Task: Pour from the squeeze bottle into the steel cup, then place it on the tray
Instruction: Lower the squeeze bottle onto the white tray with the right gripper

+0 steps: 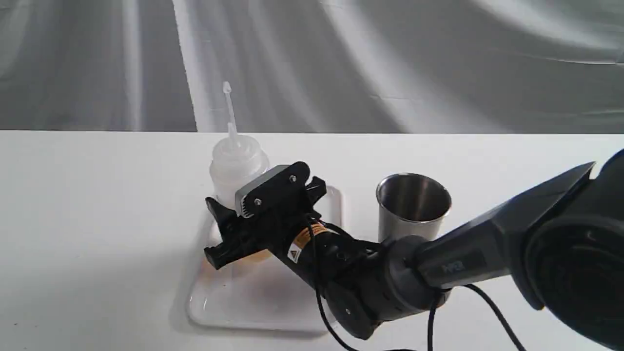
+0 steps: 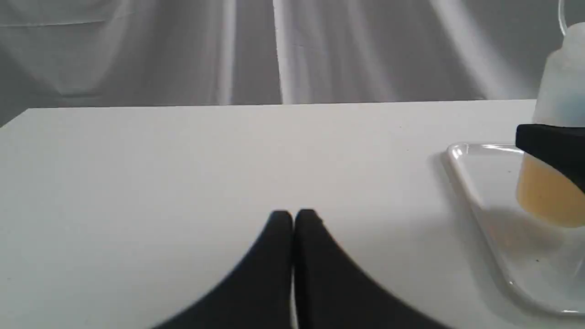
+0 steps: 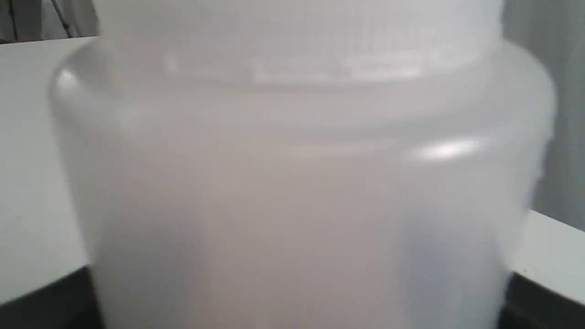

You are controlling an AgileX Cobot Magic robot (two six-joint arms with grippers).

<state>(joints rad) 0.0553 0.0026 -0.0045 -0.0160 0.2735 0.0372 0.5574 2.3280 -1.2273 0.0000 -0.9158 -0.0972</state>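
The squeeze bottle will be standing upright around the middle of the white tray (image 1: 260, 264) when my right gripper lets go of it.
The squeeze bottle (image 1: 236, 165) is held slightly tilted just above the white tray (image 1: 253, 302), with amber liquid low inside and its thin nozzle pointing up. My right gripper (image 1: 217, 229) is shut on the squeeze bottle at mid-height, one black finger on each side. In the right wrist view the frosted bottle (image 3: 292, 183) fills the picture, and a dark finger (image 3: 45, 306) shows at its side. The steel cup (image 1: 412, 204) stands upright on the table to the right of the tray. My left gripper (image 2: 292, 217) is shut and holds nothing, high over bare table left of the tray (image 2: 475, 183).
The white table runs back to a grey draped cloth. The right arm and its cable cross the table's front right, close in front of the cup. The left gripper does not show in the exterior view.
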